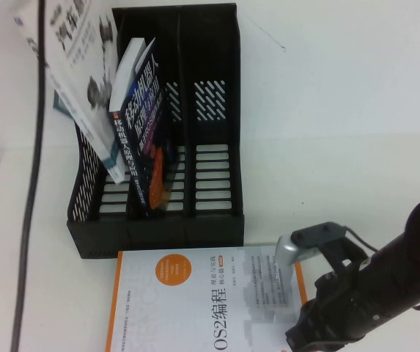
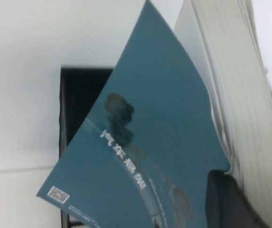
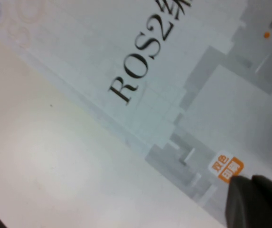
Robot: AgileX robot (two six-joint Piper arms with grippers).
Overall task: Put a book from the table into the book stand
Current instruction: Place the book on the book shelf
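Observation:
Next, the left gripper releases the white book between the dark blue book and the stand's cable-side [image 1: 105, 195].
The white book [image 1: 78, 66], with grey car-part pictures on its cover, hangs tilted at the top left. Its lower corner is down inside the left compartment of the black book stand [image 1: 210, 147]. In the left wrist view I see the book's teal back cover [image 2: 150, 142] and its page edges. My left gripper [image 2: 245, 194] is shut on the book, and the stand [image 2: 79, 104] shows dark behind it. The left gripper is out of the high view. My right gripper [image 1: 305, 337] is shut and empty, low over the orange-bordered book [image 1: 202, 301], as the right wrist view [image 3: 257, 199] shows.
A dark blue book [image 1: 147, 125] leans in the stand's middle compartment. The orange-bordered book [image 3: 173, 71] lies flat on the white table [image 1: 341, 110] in front of the stand. A black cable [image 1: 32, 183] hangs down at the left. The stand's right compartment holds nothing.

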